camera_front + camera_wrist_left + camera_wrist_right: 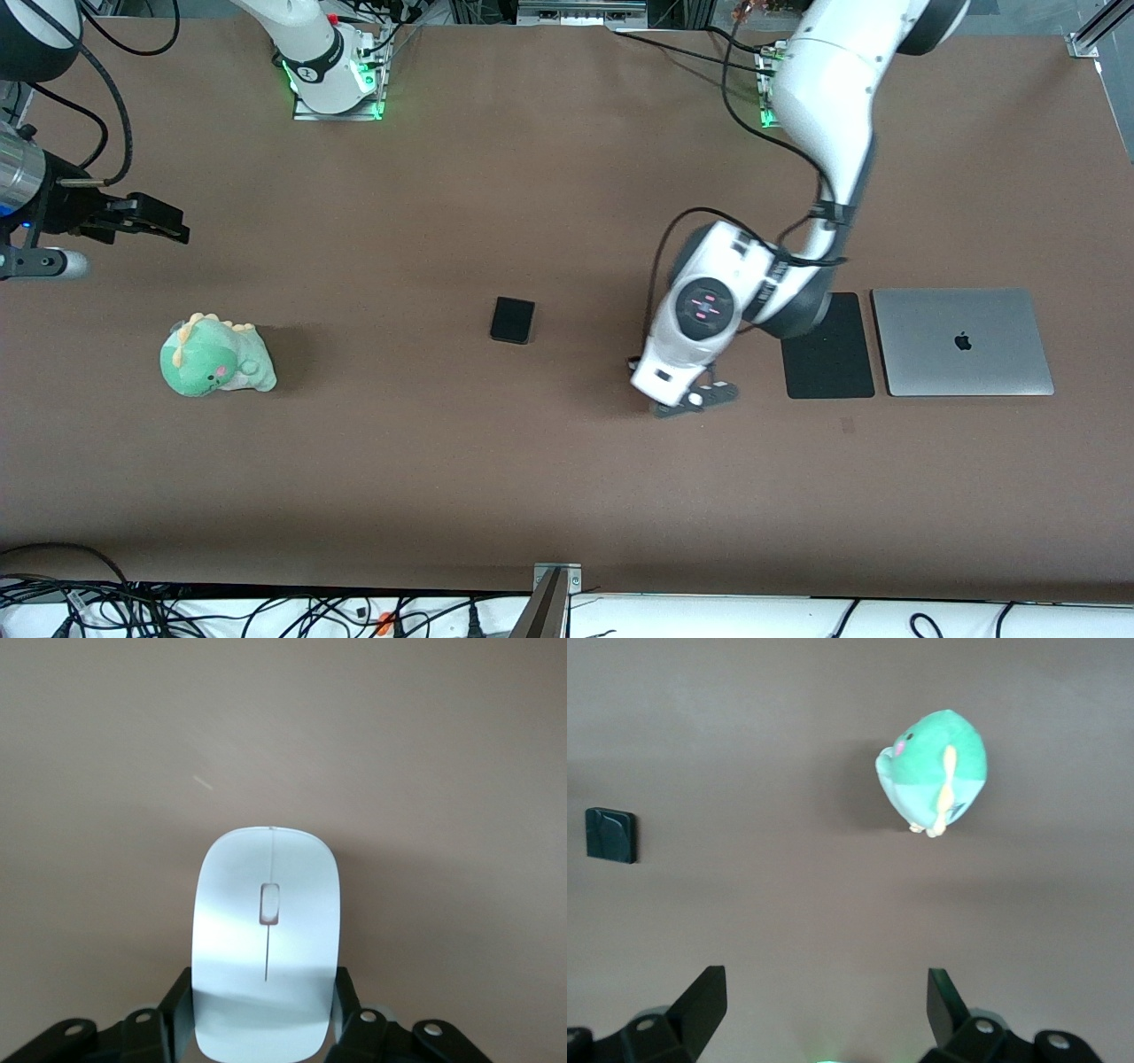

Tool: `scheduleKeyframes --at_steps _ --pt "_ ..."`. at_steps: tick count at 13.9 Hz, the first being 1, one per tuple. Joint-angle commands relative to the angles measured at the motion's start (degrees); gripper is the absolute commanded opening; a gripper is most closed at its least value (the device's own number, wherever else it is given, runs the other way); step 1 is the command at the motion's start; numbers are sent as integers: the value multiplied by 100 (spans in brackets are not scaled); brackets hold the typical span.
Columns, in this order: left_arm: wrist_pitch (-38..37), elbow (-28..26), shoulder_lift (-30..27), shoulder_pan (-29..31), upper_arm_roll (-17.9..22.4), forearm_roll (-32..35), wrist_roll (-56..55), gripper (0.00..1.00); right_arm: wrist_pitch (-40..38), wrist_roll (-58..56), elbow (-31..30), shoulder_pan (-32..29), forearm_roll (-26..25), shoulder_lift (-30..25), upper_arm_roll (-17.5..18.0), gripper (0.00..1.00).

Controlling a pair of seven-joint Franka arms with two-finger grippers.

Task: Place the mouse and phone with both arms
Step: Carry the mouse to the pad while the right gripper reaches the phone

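Observation:
Next, I set the white mouse down with my left gripper near the middle of the black mouse pad (837, 352).
The white mouse (266, 930) lies lengthwise between the two fingers of my left gripper (262, 997), which press on its sides. In the front view only a white bit of the mouse (696, 400) shows under the left gripper (698, 399), low at the table between the phone and the mouse pad. The black phone (513, 320) lies flat mid-table; it also shows in the right wrist view (610, 835). My right gripper (152, 221) is open and empty, up over the table at the right arm's end; its open jaws show in its wrist view (824, 992).
A matte black mouse pad (828, 347) lies beside a closed silver laptop (963, 341) at the left arm's end. A green plush dinosaur (215, 356) sits toward the right arm's end, also seen in the right wrist view (935, 771). Cables run along the table's front edge.

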Motion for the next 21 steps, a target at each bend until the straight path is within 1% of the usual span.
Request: scheduleKeyframes --at_steps 1,3,5,6,9,11,13,15,18,19,21 --pt "-323 -410 -656 575 -92 354 622 60 38 118 -3 196 109 76 3 100" --pt "-315 -858 -1070 971 -84 373 1297 61 248 493 -3 380 153 251 3 100" --pt "-228 -1314 -1421 1331 -84 390 1931 61 459 1020 -3 661 407 427 3 100" --pt "-70 -1595 -1588 1516 -92 504 2221 62 652 1319 -3 810 452 523 3 100" --pt "825 -2702 -2081 1921 -93 557 2767 62 1197 2049 -3 1294 461 892 3 100" --pt "1317 -3300 -2257 2053 -93 566 2961 62 1592 2532 -3 1549 461 1164 3 100" --pt "2115 -4037 -2416 2202 -93 566 3172 62 2049 2884 -3 1856 461 1498 -6 100" --pt "2854 -4610 -2443 2317 -93 566 3375 63 2541 3298 -3 2112 452 1841 -6 100" --pt "3734 -5226 -2355 2440 -84 566 3577 64 3139 3554 -3 2358 461 2272 3 100" --pt "3989 -5359 -2277 2475 -84 566 3578 64 3289 3650 -3 2455 461 2404 3 100" --pt "4088 -5386 -2118 2484 -84 566 3578 65 3544 3861 -72 2683 461 2615 3 100"
